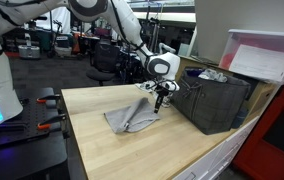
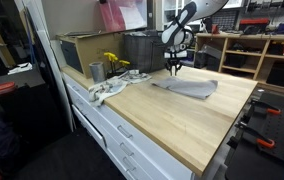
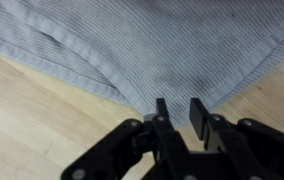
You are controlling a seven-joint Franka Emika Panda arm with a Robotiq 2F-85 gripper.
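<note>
The grey cloth stays bunched by a raised fold, so the robot's gripper should grab the cloth's corner (image 3: 180,108) near the dark bin and pull it toward the bin to flatten it.
A grey ribbed cloth (image 1: 130,119) lies crumpled on the light wooden table (image 1: 152,150); it also shows in the other exterior view (image 2: 189,88) and fills the top of the wrist view (image 3: 152,45). My gripper (image 3: 179,112) hovers just above the cloth's corner near the dark bin, pointing down, and shows in both exterior views (image 1: 160,100) (image 2: 174,68). Its two fingers stand a narrow gap apart. The cloth's edge and bare wood show between them, and nothing is gripped.
A dark mesh bin (image 1: 214,98) stands close beside the gripper, with a pink-lidded box (image 1: 265,58) behind it. A metal cup (image 2: 96,71), yellow flowers (image 2: 114,62) and a white rag (image 2: 106,91) sit at the table's end. Drawers (image 2: 122,135) run below the table's front edge.
</note>
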